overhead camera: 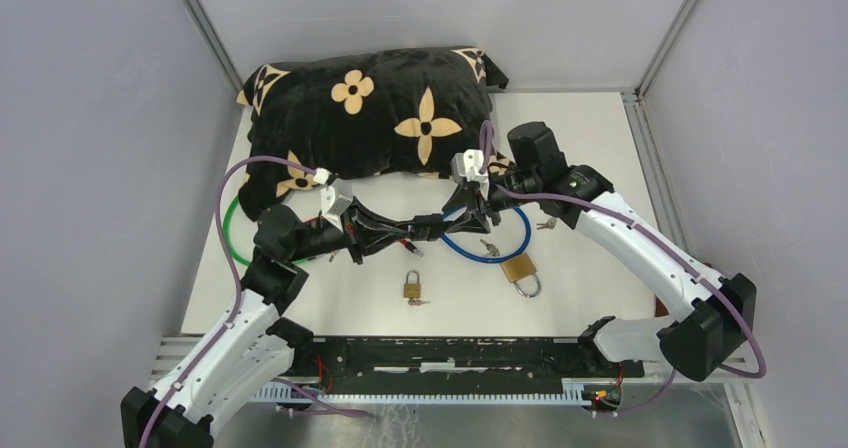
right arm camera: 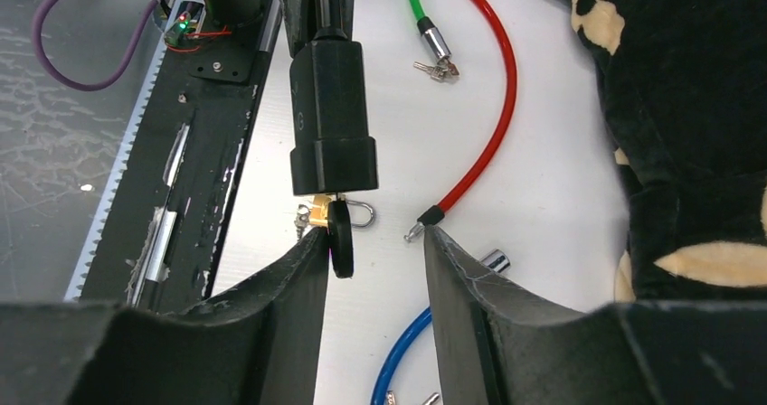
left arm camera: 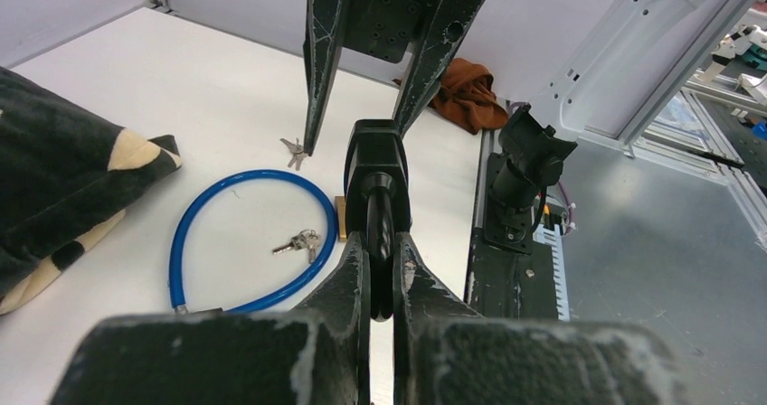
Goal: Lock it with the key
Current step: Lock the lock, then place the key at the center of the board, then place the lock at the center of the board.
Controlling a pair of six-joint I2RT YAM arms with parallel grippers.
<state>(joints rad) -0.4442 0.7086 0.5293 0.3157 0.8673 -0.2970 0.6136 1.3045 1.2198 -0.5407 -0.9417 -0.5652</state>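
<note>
I will let go of the black padlock on the table (overhead camera: 398, 197) between the flowered pillow and the red cable with my left gripper.
My left gripper (left arm camera: 381, 242) is shut on the shackle of a black padlock (left arm camera: 377, 165), holding it level above the table between the two arms (overhead camera: 428, 228). The right wrist view shows that lock body (right arm camera: 333, 125) from the side. A key with a round black head (right arm camera: 342, 239) sticks out of its near end. My right gripper (right arm camera: 374, 242) is open around the key; its left finger (right arm camera: 307, 260) touches the key head and the right finger (right arm camera: 448, 260) stands well clear. A separate red cable (right arm camera: 493, 107) lies on the table, its free pin end (right arm camera: 425, 220) loose.
A blue cable lock (overhead camera: 487, 236) with keys (left arm camera: 298, 240) lies under the grippers. Two brass padlocks (overhead camera: 412, 285) (overhead camera: 521, 268) sit nearer the arm bases. A green cable (overhead camera: 232, 230) and a black flowered pillow (overhead camera: 370, 118) lie at back left. An orange cloth (left arm camera: 466, 98) lies right.
</note>
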